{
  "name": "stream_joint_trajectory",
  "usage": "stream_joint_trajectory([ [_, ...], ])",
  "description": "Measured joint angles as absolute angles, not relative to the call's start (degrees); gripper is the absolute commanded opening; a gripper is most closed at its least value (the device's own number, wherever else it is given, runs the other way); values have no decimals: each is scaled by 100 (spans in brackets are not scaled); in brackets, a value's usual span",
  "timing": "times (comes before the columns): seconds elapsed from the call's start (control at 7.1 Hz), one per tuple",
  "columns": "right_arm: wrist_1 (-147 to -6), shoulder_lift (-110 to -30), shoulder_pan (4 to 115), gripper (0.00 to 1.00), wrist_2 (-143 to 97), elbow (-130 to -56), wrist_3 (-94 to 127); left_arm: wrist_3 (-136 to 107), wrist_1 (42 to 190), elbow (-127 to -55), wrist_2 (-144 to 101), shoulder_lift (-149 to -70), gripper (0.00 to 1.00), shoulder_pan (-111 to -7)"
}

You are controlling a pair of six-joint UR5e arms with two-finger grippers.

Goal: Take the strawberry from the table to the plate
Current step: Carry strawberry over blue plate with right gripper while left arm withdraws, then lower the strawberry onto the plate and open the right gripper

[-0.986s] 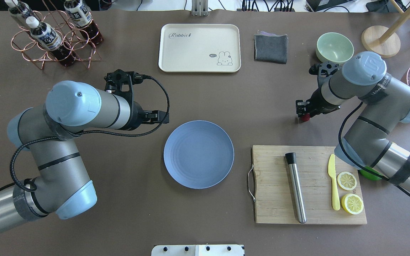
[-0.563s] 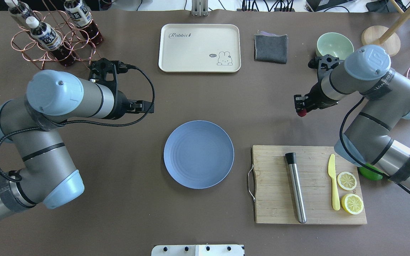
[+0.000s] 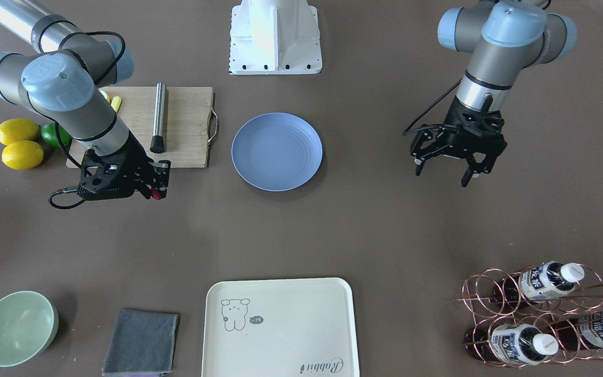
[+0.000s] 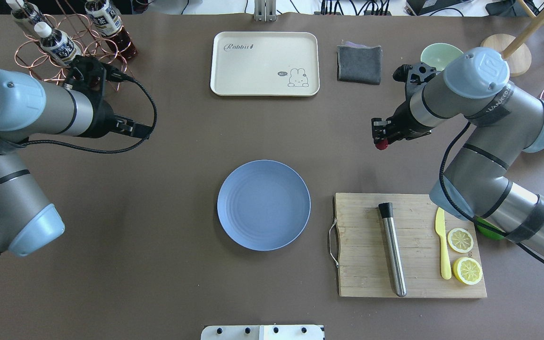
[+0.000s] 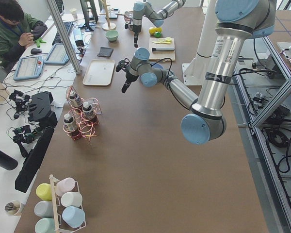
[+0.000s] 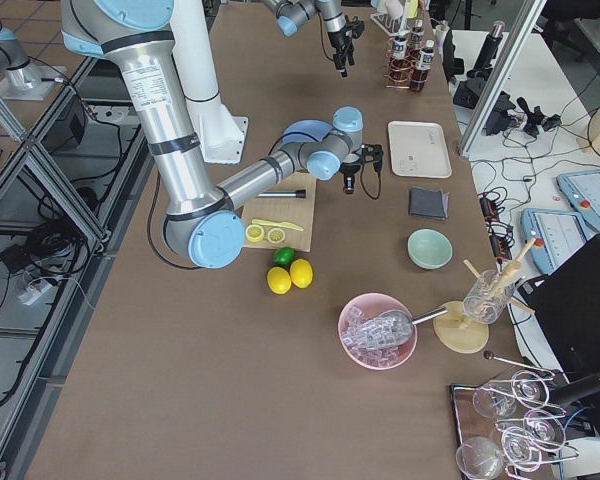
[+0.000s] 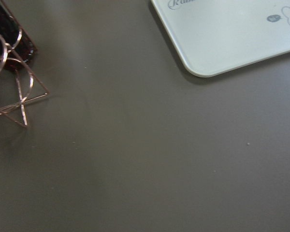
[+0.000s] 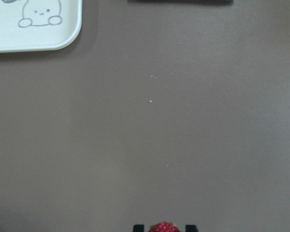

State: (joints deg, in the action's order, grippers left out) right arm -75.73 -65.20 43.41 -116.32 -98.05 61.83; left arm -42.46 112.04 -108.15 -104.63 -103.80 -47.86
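Next, my right gripper lets go of the strawberry at the very middle of the bare blue-grey plate (image 3: 278, 152).
The strawberry (image 4: 382, 144) is a small dark-red berry pinched in my right gripper (image 4: 380, 140), held above the table (image 4: 182, 156) to the right of and beyond the plate. It shows again in the front-facing view as a red strawberry (image 3: 157, 195) at the right gripper (image 3: 158, 189), and in the right wrist view the strawberry (image 8: 164, 227) sits between the black fingertips. The blue-grey plate (image 4: 263, 204) (image 3: 277, 151) lies bare at the table's middle. My left gripper (image 3: 445, 173) (image 4: 136, 130) hangs open, holding nothing, near the bottle rack.
A wooden cutting board (image 4: 361, 278) carries a steel muddler (image 4: 392, 250), a yellow knife (image 4: 442, 245) and two lemon halves (image 4: 460, 240). Farther back are a cream tray (image 4: 265, 63), a grey cloth (image 4: 360, 63), a green bowl (image 3: 16, 327) and a copper bottle rack (image 4: 66, 49).
My right gripper has risen and moved left with the strawberry in it. The left arm has swung back and to the left, away from the plate and toward the bottle rack.
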Motion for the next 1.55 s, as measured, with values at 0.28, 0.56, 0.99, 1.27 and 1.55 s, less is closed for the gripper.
stream_joint_trajectory([
  [0.28, -8192, -5880, 3809, 0, -11235, -9937, 6501, -4038, 11535, -10730, -10968, -9877, 98, -5532],
  [0.56, -8416, -5361, 3189, 0, -10706, -9913, 6725, -2913, 11575, -10415, -11873, -9404, 98, -6501],
  [0.99, -8431, -4897, 2452, 0, -9993, -9618, 6812, -1703, 11419, -10049, -12439, -8738, 98, -7411],
  [1.27, -8396, -4809, 2305, 0, -9751, -9344, 6775, -1202, 10975, -10035, -12556, -8631, 98, -7770],
  [1.55, -8169, -4777, 2251, 0, -9670, -9074, 6766, -1065, 10630, -10055, -12713, -8642, 98, -7988],
])
